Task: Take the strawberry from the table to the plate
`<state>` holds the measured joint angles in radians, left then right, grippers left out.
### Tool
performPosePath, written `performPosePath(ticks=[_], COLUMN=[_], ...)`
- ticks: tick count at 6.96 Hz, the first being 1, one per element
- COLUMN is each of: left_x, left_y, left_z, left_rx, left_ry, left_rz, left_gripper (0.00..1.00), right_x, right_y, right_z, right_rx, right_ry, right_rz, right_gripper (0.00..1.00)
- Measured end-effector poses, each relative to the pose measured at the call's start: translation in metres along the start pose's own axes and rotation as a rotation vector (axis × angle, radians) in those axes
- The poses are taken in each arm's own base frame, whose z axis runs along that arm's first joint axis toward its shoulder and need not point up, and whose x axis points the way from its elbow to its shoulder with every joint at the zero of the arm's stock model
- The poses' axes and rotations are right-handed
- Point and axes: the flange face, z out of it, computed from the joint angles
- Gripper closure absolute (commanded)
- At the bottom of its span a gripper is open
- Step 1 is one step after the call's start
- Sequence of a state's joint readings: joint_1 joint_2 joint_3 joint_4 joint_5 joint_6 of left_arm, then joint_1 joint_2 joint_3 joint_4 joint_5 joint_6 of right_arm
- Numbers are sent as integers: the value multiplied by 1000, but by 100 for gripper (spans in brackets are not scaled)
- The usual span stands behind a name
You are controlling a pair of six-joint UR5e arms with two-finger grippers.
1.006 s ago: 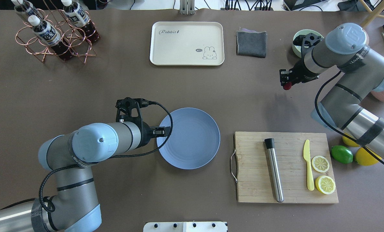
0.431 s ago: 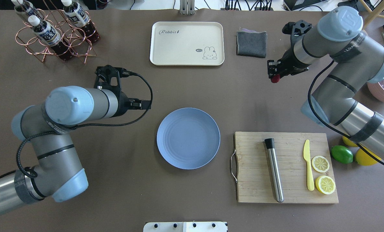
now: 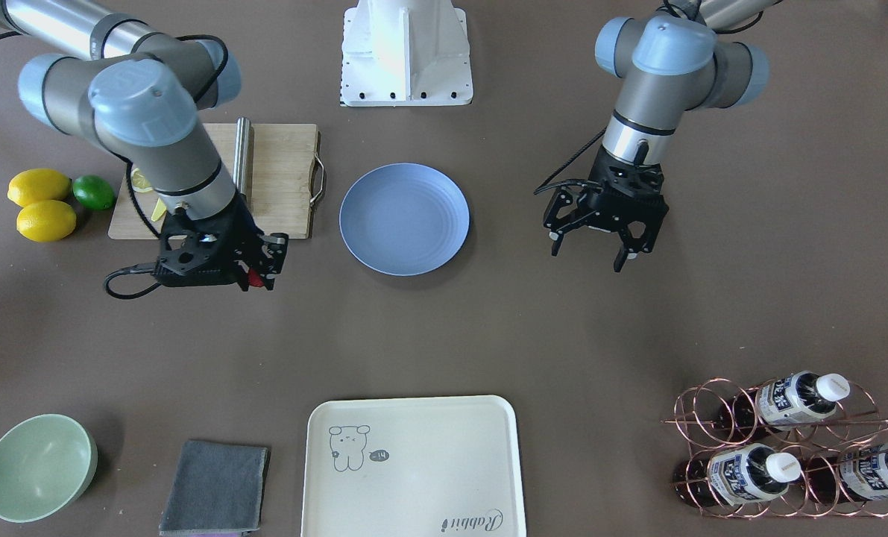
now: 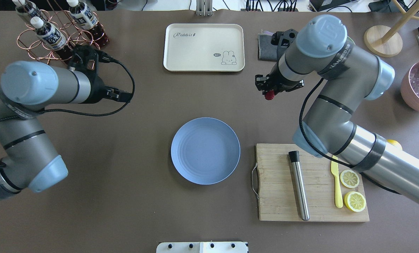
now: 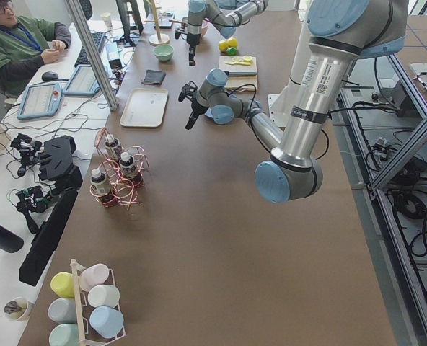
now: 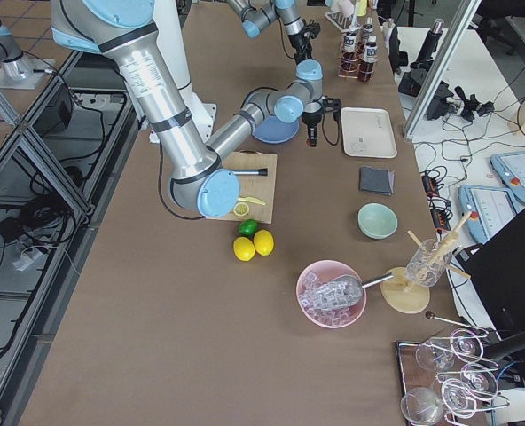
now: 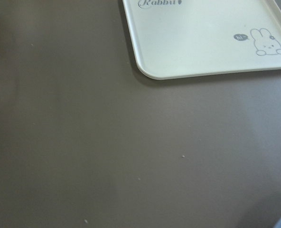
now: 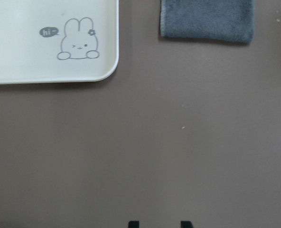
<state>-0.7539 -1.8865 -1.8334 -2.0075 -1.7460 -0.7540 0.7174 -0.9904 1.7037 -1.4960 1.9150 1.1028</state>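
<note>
I need to release the strawberry from my right gripper on the middle of the bare blue-grey plate [image 3: 402,215].
The small dark-red strawberry [image 4: 269,94] hangs above the table [image 4: 125,211], pinched in my right gripper [image 4: 267,92], which is shut on it. In the front-facing view the strawberry [image 3: 253,280] shows red between the fingers of the right gripper [image 3: 263,270]. The blue-grey plate [image 4: 205,151] lies bare at the table's centre, nearer the robot and left of the berry. My left gripper [image 4: 124,96] is open and holds nothing, off the plate's far left side; its spread fingers show at the left gripper [image 3: 587,253]. The right wrist view shows only fingertips [image 8: 133,223], not the berry.
A cutting board [image 4: 276,182] with a metal muddler [image 4: 299,189], yellow knife and lemon slices sits right of the plate. At the back stand a cream tray [image 4: 202,47], a grey cloth [image 4: 264,44] and a bottle rack [image 4: 54,31]. A pink ice bowl [image 4: 418,88] is far right.
My right gripper has carried the strawberry leftward, toward the table's middle. The left arm has drawn away from the plate, up and to the left, staying open.
</note>
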Motion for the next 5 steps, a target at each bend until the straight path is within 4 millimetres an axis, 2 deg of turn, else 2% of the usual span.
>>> performPosePath(ticks=[1, 2, 3, 5], left_x=[-46, -82, -109, -165], left_y=[-8, -15, -20, -7], left_z=[-14, -25, -31, -34], left_rx=[-6, -4, 1, -67], left_ry=[-22, -46, -74, -111], left_rz=[32, 24, 4, -59], left_gripper=[2, 2, 2, 2], right_x=[-40, -75, -103, -137], right_y=[26, 53, 79, 116], right_z=[5, 9, 16, 29], right_rx=[8, 13, 19, 21], right_ry=[8, 8, 7, 9], right_rz=[-1, -5, -20, -57], right_gripper=[100, 100, 100, 100])
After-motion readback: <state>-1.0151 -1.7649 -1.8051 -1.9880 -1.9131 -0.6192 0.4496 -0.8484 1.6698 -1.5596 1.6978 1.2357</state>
